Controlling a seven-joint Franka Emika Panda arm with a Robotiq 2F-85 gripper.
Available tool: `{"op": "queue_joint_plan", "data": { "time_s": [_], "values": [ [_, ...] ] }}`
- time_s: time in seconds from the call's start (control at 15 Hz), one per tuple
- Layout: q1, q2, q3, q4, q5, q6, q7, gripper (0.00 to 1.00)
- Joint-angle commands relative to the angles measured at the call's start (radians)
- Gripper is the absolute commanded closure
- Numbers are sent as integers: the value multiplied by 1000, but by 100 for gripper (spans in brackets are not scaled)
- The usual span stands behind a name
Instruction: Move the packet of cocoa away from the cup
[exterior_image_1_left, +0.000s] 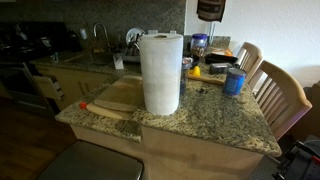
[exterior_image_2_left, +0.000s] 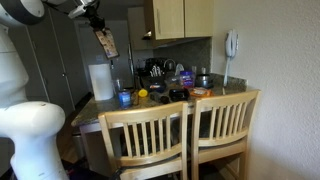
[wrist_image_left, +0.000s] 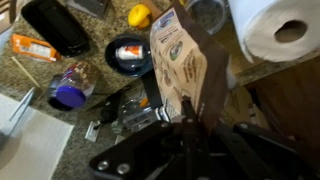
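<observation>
The bare granite (exterior_image_1_left: 228, 115) between the blue tin can and the counter's front edge is open to view. My gripper will let go of the packet of cocoa there.
The dark brown packet of cocoa (wrist_image_left: 185, 65), with a paler label panel, hangs pinched by its top edge in my gripper (wrist_image_left: 186, 122). It is held high above the counter in both exterior views (exterior_image_1_left: 210, 10) (exterior_image_2_left: 106, 43), and my gripper (exterior_image_2_left: 97, 26) is just above it. The blue tin can (exterior_image_1_left: 234, 82) stands on the granite counter near the chairs and shows in both exterior views (exterior_image_2_left: 125, 97). In the wrist view a dark bowl (wrist_image_left: 128, 53) is seen from above, well below the packet and to its left.
A tall white paper-towel roll (exterior_image_1_left: 161, 72) (wrist_image_left: 275, 30) stands on the counter (exterior_image_1_left: 215, 125). A yellow fruit (wrist_image_left: 140, 15), a purple-lidded jar (wrist_image_left: 70, 90), a black case (wrist_image_left: 57, 25) and a wooden board (exterior_image_1_left: 112, 104) lie around. Two wooden chairs (exterior_image_2_left: 180, 135) stand at the counter's edge.
</observation>
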Motion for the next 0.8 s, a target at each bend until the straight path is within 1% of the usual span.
{"op": "queue_joint_plan", "data": {
  "time_s": [0.0,0.07,0.2,0.27,0.33,0.53,0.6,0.73],
  "values": [
    [27,-45,-4,-137,162,14,-82,99],
    [35,-49,-6,-173,211,10,-103,99],
    [47,-63,-9,-245,265,10,-124,99],
    [51,-73,-11,-284,286,13,-137,99],
    [34,-85,7,-319,298,13,-150,99],
    [34,-129,1,-436,338,9,-224,99],
    [31,-193,-12,-518,373,0,-266,99],
    [27,-275,-33,-627,419,-15,-331,99]
  ]
}}
